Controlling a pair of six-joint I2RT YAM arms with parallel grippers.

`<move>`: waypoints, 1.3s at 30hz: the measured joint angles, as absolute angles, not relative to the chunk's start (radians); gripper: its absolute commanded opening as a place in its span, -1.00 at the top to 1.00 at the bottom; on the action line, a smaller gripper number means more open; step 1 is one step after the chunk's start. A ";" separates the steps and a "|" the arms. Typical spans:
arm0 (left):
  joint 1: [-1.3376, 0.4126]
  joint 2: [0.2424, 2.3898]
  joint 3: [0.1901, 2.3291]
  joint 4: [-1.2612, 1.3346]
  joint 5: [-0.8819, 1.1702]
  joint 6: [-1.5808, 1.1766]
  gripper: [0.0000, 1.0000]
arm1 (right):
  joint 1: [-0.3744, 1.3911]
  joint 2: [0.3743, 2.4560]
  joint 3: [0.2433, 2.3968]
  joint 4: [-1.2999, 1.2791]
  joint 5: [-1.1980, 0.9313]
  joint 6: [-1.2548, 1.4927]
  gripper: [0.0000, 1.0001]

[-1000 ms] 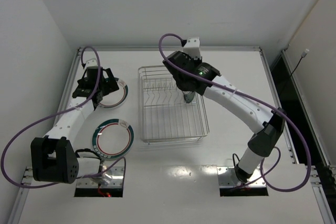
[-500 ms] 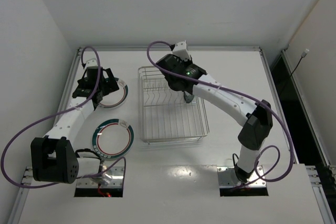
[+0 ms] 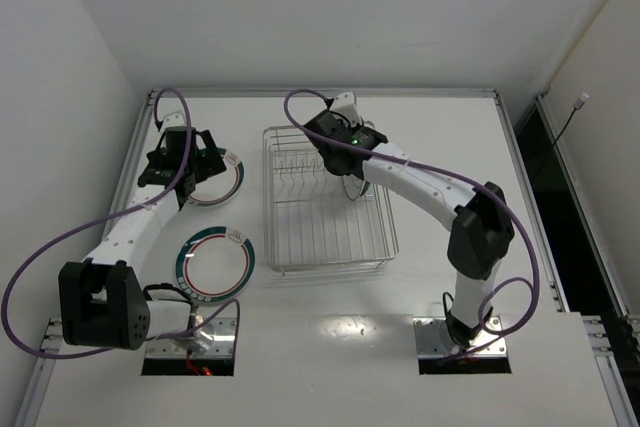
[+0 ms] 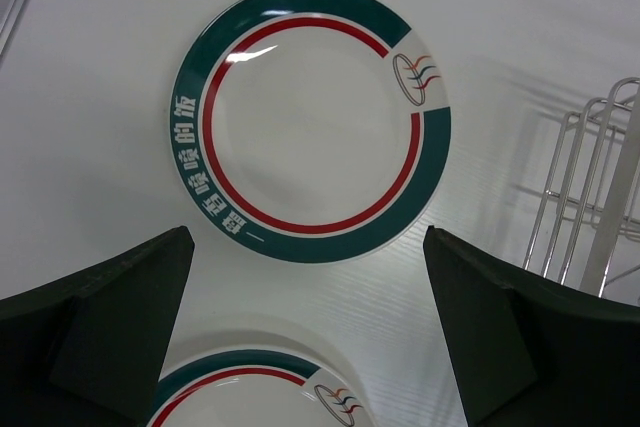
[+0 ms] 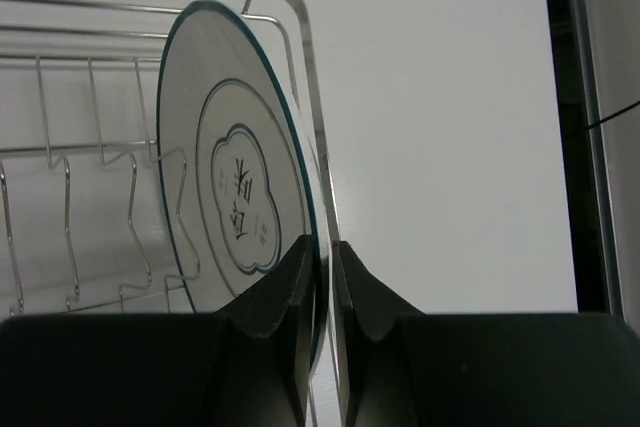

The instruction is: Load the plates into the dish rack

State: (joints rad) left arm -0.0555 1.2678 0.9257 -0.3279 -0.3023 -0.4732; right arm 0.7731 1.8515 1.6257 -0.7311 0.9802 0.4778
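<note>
The far banded plate is next for my left gripper, which should go to it and close on the plate's rim [image 3: 190, 197] [image 4: 184, 159], on the side away from the dish rack.
My right gripper [image 5: 328, 257] is shut on the rim of the larger white plate [image 5: 240, 177] with the centre motif. It holds the plate upright on edge at the far right of the silver wire dish rack [image 3: 330, 237]. In the top view the right gripper [image 3: 352, 185] is inside the rack. Two white plates with green-red rim bands lie flat on the table left of the rack, one far [image 3: 224, 183] and one near [image 3: 214, 265]. My left gripper [image 3: 202, 163] is open and empty above the far one. Both banded plates show in the left wrist view [image 4: 310, 122], [image 4: 255, 392]. The small teal patterned plate is out of view.
The rack's upright dividers [image 5: 70, 207] stand left of the held plate. The rack's wire corner [image 4: 590, 197] shows at the right of the left wrist view. A raised rail [image 3: 135, 162] runs along the table's left edge.
My right arm has swung its wrist left and down, and its elbow has folded in, with the plate still in the rack's far right part. The left arm has not moved.
</note>
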 measured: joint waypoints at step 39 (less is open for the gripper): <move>0.645 1.626 0.619 0.287 0.513 -0.800 -1.00 | 0.735 1.461 1.432 -0.550 0.636 0.527 0.06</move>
State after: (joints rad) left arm 0.6449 1.6260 0.6193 0.2867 0.5133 -0.8001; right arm 0.7349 1.4609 1.4322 -0.5499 0.6357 0.5274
